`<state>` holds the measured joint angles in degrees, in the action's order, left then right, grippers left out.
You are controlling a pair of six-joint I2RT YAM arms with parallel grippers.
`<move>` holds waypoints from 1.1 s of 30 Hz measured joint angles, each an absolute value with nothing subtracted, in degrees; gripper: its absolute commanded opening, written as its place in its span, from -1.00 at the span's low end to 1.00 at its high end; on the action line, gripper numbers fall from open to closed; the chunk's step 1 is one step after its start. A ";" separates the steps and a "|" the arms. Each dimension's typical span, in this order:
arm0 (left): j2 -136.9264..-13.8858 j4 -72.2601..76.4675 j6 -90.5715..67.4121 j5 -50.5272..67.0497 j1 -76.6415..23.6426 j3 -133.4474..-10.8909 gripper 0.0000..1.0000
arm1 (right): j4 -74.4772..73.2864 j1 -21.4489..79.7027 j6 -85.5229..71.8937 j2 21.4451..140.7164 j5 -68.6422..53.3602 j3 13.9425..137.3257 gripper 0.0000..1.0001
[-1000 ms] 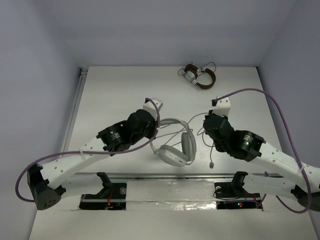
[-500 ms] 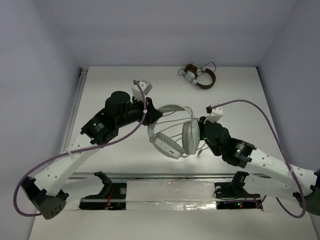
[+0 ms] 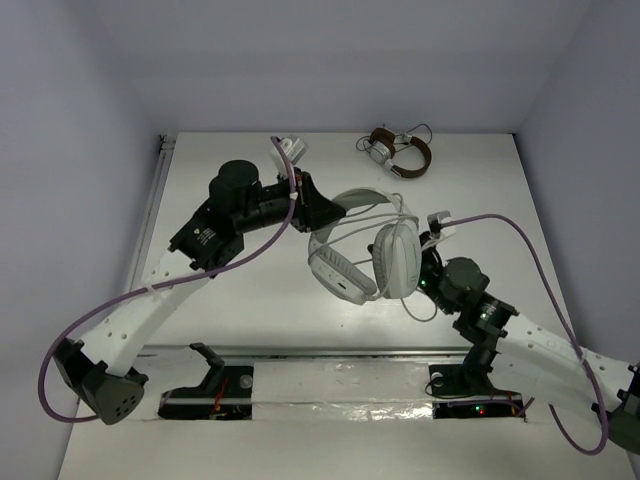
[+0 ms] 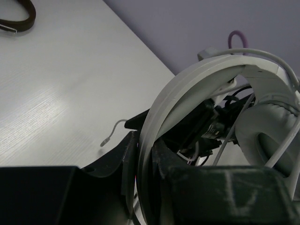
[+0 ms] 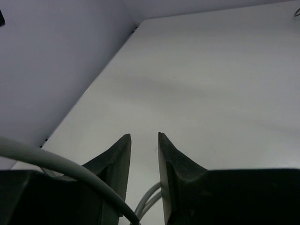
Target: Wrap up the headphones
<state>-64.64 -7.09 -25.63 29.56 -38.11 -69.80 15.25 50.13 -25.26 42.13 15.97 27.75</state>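
The cable is doubled in the fingers of my right gripper and loops loosely over the earcups, so I will grab it near the plug [image 4: 106, 141] and pull it straight.
The white headphones [image 3: 345, 272] hang in the air above the table's middle, earcups down. My left gripper [image 3: 325, 212] is shut on their headband; in the left wrist view the headband [image 4: 201, 79] runs down between my fingers [image 4: 143, 140]. My right gripper [image 3: 425, 265] sits close beside the right earcup [image 3: 395, 258]. In the right wrist view its jaws [image 5: 144, 137] stand narrowly apart, with two strands of the thin grey cable [image 5: 152, 199] passing between them low down. The cable's plug end [image 4: 110, 136] dangles over the table.
Small brown-and-silver headphones [image 3: 398, 150] with a dark cord lie at the table's far edge, also seen in the left wrist view [image 4: 18, 14]. White walls enclose the table at the back and on both sides.
My left gripper has lifted the headphones off the table and carried them up and to the right. My right gripper has moved in beside the right earcup with the cable.
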 measured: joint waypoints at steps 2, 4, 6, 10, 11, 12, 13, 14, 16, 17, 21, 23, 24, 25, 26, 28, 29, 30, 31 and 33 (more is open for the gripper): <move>-64.82 -6.44 -26.39 29.82 -38.09 -70.81 -1.00 | 17.39 49.84 -25.30 42.70 13.85 27.00 -0.02; -64.82 -6.26 -26.63 29.74 -38.02 -71.75 -1.00 | 19.57 49.82 -25.50 42.83 12.05 26.15 0.04; -64.86 -6.24 -26.92 29.69 -38.02 -72.86 -1.00 | 21.63 49.82 -25.87 42.28 10.22 24.86 0.05; -65.47 -5.37 -28.25 29.65 -38.02 -75.02 -1.00 | 26.52 49.82 -27.83 40.58 6.11 20.99 0.07; -65.76 -4.95 -28.77 29.69 -38.02 -75.55 -1.00 | 27.40 49.82 -28.36 40.64 5.17 20.32 0.16; -66.06 -4.32 -29.23 29.74 -38.02 -75.94 -1.00 | 28.16 49.82 -28.84 41.30 4.34 19.88 0.20; -66.41 -3.79 -29.69 29.78 -38.02 -76.29 -1.00 | 29.06 49.82 -29.26 42.02 3.81 19.68 0.23; -66.87 -3.33 -30.30 29.87 -38.02 -76.84 -1.00 | 30.04 49.82 -29.58 42.89 3.25 19.66 0.24; -67.99 -2.52 -31.11 29.95 -38.02 -77.93 -1.00 | 31.86 49.82 -30.06 45.30 1.80 19.64 0.24; -68.58 -2.37 -31.51 29.93 -38.02 -78.65 -1.00 | 32.38 49.82 -30.37 46.30 1.06 19.64 0.24; -70.59 -2.39 -32.38 28.97 -37.76 -82.30 -1.00 | 34.41 49.82 -31.38 49.32 -1.19 19.62 0.16; -71.00 -2.11 -32.88 28.23 -37.76 -83.66 -1.00 | 36.73 49.82 -32.27 50.54 -1.56 18.90 0.21; -71.07 -1.72 -33.36 28.12 -37.71 -83.99 -1.00 | 37.91 49.82 -32.69 51.05 -1.54 18.22 0.22; -71.09 -1.15 -33.98 28.05 -37.63 -84.25 -1.00 | 38.76 49.82 -32.99 51.46 -1.52 17.52 0.23; -71.11 -0.71 -34.59 28.01 -37.60 -84.42 -1.00 | 39.33 49.82 -33.04 51.88 -1.23 17.02 0.19; -71.11 0.19 -35.48 27.94 -37.58 -84.66 -1.00 | 39.64 49.82 -32.82 53.06 -0.25 16.86 -0.21; -71.13 0.27 -35.73 27.88 -37.56 -84.90 -1.00 | 39.83 49.82 -32.67 53.54 0.30 16.91 -0.29; -71.13 0.34 -35.92 27.81 -37.52 -85.08 -1.00 | 39.99 49.82 -32.16 53.87 0.82 16.99 -0.38; -71.18 0.23 -36.07 27.73 -37.50 -85.41 -1.00 | 40.14 49.82 -31.83 54.00 1.43 17.08 -0.42; -71.29 0.05 -36.29 27.55 -37.47 -86.28 -1.00 | 40.01 49.82 -31.46 53.63 2.83 17.30 -0.46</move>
